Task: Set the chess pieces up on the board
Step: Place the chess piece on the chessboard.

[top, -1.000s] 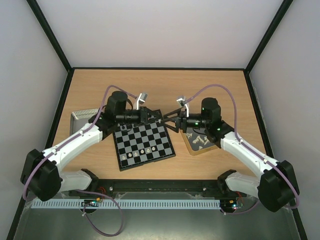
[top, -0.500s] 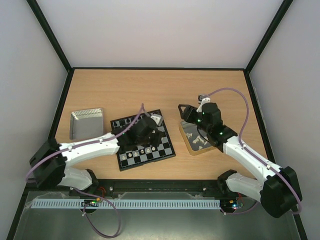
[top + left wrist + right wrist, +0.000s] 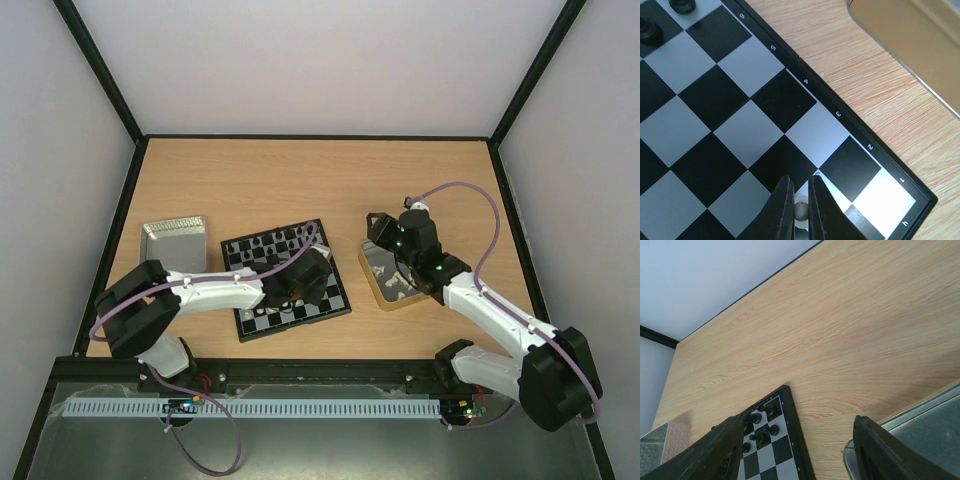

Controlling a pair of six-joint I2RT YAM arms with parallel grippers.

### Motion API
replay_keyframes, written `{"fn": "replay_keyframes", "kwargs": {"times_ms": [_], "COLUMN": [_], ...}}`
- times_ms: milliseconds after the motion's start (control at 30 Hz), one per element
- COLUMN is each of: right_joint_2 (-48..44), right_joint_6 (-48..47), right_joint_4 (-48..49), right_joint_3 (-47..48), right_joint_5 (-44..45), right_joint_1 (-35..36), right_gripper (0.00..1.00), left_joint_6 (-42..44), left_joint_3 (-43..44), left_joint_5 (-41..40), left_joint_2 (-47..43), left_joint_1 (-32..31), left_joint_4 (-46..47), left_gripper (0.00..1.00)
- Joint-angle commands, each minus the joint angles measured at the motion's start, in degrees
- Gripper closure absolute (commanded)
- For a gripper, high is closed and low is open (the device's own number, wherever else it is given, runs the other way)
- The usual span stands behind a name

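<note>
The robot's left gripper needs to release the white pawn, now over a square by the board's edge, on the white square diagonally inside the board's tray-side near corner point(image 3: 319, 297) point(image 3: 808, 207).
The board point(image 3: 332, 300) lies mid-table with black pieces point(image 3: 268, 240) on its far rows and a few white pieces point(image 3: 262, 312) on its near rows. My left gripper point(image 3: 302, 278) is low over the board's right side. In the left wrist view it point(image 3: 800, 180) is shut on a white pawn point(image 3: 801, 212) over a square by the board's edge point(image 3: 840, 115). My right gripper point(image 3: 376, 226) is open and empty above the far end of the gold-rimmed tray point(image 3: 384, 297), which holds white pieces point(image 3: 396, 284). In the right wrist view it point(image 3: 797, 422) faces the board's far corner point(image 3: 790, 415) and black pieces point(image 3: 762, 426).
A silver tray point(image 3: 172, 240) sits left of the board and shows in the right wrist view point(image 3: 662, 445). The gold-rimmed tray also appears at the top right of the left wrist view point(image 3: 910, 45) and at the lower right of the right wrist view point(image 3: 925, 435).
My left arm swung from the board's far edge down across the board. My right gripper drew back from the middle to above the gold-rimmed tray's far end.
</note>
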Motion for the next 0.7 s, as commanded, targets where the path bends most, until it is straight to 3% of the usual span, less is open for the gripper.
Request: {"fn": "replay_keyframes", "kwargs": {"times_ms": [0,667], "right_joint_2": [0.96,2.38], "right_joint_6": [0.93,1.02], "right_joint_4": [-0.97,-1.51], "right_joint_3": [-0.44,-0.44], "right_joint_5": [2.26,1.98], "right_joint_1": [-0.33,-0.73], "right_gripper": [0.40,0.41], "left_joint_6": [0.89,0.07], "left_joint_3": [-0.86,-2.18], "left_joint_5": [0.05,2.13], "left_joint_2": [1.75,3.44], "left_joint_1": [-0.37,-0.71], "left_joint_4": [2.78,4.02], "left_gripper": [0.98,0.93]}}
